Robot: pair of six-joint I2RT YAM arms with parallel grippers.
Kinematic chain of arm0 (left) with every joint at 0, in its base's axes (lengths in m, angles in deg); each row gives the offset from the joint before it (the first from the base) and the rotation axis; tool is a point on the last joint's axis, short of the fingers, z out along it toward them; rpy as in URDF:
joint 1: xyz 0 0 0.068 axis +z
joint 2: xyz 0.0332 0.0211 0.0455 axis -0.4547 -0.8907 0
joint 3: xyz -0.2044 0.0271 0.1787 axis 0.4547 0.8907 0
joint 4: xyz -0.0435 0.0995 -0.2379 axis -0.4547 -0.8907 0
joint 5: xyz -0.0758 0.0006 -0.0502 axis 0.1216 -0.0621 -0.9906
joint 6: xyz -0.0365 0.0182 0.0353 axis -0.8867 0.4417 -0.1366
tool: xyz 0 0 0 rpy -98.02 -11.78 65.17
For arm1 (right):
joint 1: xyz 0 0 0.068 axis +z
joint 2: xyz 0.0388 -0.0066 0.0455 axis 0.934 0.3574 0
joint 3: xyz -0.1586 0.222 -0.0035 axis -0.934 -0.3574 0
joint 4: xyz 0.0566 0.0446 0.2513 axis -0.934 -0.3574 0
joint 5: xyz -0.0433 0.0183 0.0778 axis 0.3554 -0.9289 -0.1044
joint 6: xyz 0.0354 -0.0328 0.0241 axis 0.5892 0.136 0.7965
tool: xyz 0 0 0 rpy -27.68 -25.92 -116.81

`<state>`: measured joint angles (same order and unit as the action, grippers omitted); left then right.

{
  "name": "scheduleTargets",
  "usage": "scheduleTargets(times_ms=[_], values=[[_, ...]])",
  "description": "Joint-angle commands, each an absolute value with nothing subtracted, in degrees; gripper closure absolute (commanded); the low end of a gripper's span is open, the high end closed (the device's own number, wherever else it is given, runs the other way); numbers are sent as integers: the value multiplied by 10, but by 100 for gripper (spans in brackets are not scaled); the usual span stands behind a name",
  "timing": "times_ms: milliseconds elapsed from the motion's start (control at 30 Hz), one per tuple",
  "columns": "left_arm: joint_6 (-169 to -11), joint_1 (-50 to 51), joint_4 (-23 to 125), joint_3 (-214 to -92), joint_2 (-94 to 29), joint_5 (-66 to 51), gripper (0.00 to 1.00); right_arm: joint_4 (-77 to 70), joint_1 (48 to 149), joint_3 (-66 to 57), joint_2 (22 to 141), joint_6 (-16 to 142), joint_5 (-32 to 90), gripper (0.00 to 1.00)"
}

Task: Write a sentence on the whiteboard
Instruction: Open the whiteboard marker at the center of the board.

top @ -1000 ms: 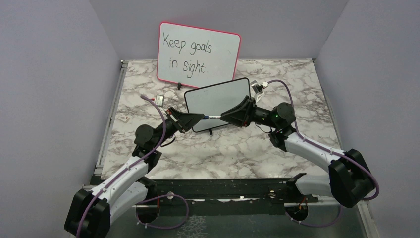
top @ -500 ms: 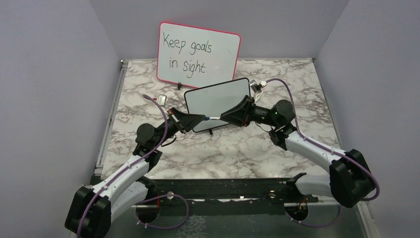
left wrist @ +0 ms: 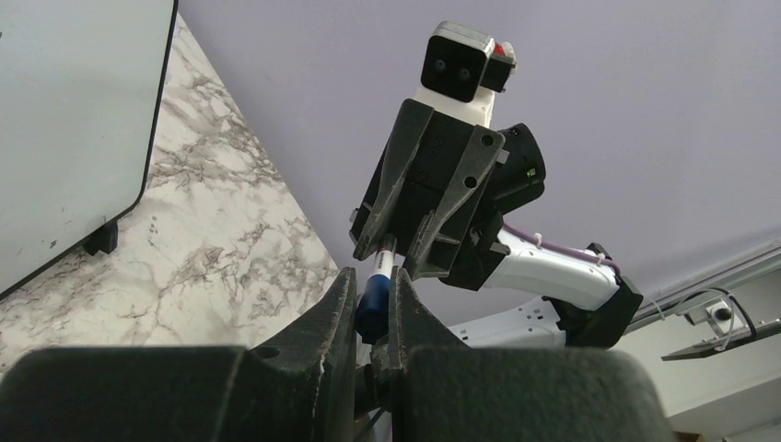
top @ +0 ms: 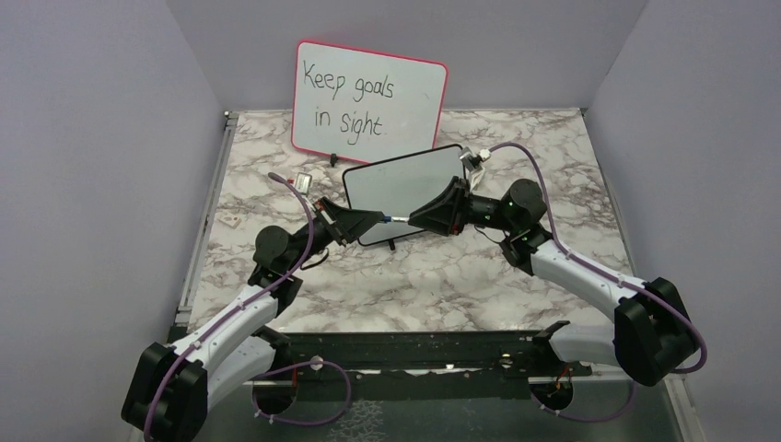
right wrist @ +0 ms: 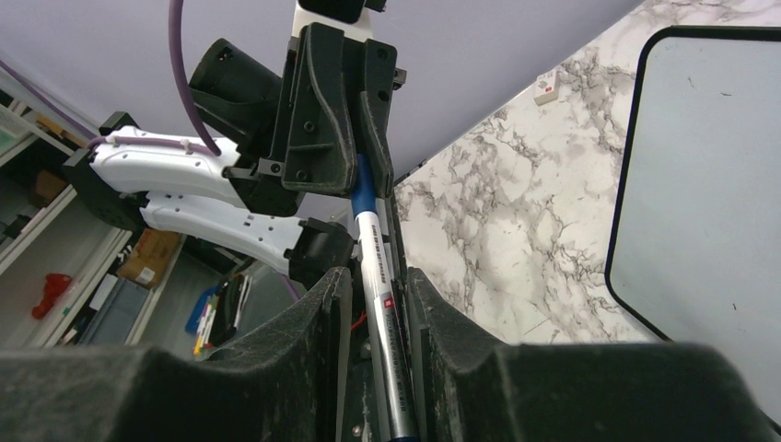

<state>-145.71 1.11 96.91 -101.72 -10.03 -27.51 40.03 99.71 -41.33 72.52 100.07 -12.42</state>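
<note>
I should release the blue cap from my left gripper on the marble [top: 392, 296] between the foot of the black-framed whiteboard and the front edge of the table.
The black-framed whiteboard [top: 405, 184] stands tilted at mid-table, and its face [right wrist: 709, 184] shows no sentence. A marker [top: 394, 218] hangs level in front of it, spanning between both grippers. My left gripper [top: 373, 219] is shut on the marker's blue cap [left wrist: 373, 299]. My right gripper [top: 412, 219] faces it from the right. Its jaws sit narrow around the silver barrel [right wrist: 378, 267], with a slim gap on one side. In the left wrist view the whiteboard's corner [left wrist: 64, 120] lies to the left.
A larger pink-framed board [top: 368, 92] with black handwriting leans against the back wall, behind the small one. A small white piece [top: 227, 221] lies near the table's left edge. The small board's black foot [left wrist: 99, 239] rests on the marble top.
The two grippers have drawn closer, so less marker shows between them. The right gripper's jaws have narrowed slightly around the barrel. The left arm has shifted a little right.
</note>
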Motion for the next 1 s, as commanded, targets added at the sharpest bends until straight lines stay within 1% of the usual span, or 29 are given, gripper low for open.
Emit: scheduleTargets(times_ms=[0, 133, 200, 267, 400, 767, 967], values=[[-1444, 14, 974, -1036, -103, -286, 100, 389, 997, -394, 717, 987, -150, 70], [-1448, 14, 974, -1034, -104, -279, 100, 391, 997, -395, 715, 987, -153, 73], [-1451, 14, 974, -1033, -104, -273, 100, 395, 997, -395, 714, 987, -154, 78], [-1453, 14, 974, -1031, -104, -267, 100, 398, 997, -398, 712, 989, -153, 83], [-1463, 14, 974, -1020, -102, -250, 100, 410, 997, -403, 708, 992, -156, 99], [-1508, 14, 976, -970, -58, -148, 100, 394, 989, -433, 677, 975, -154, 100], [-1511, 15, 976, -956, -44, -123, 100, 367, 970, -450, 654, 960, -151, 99]])
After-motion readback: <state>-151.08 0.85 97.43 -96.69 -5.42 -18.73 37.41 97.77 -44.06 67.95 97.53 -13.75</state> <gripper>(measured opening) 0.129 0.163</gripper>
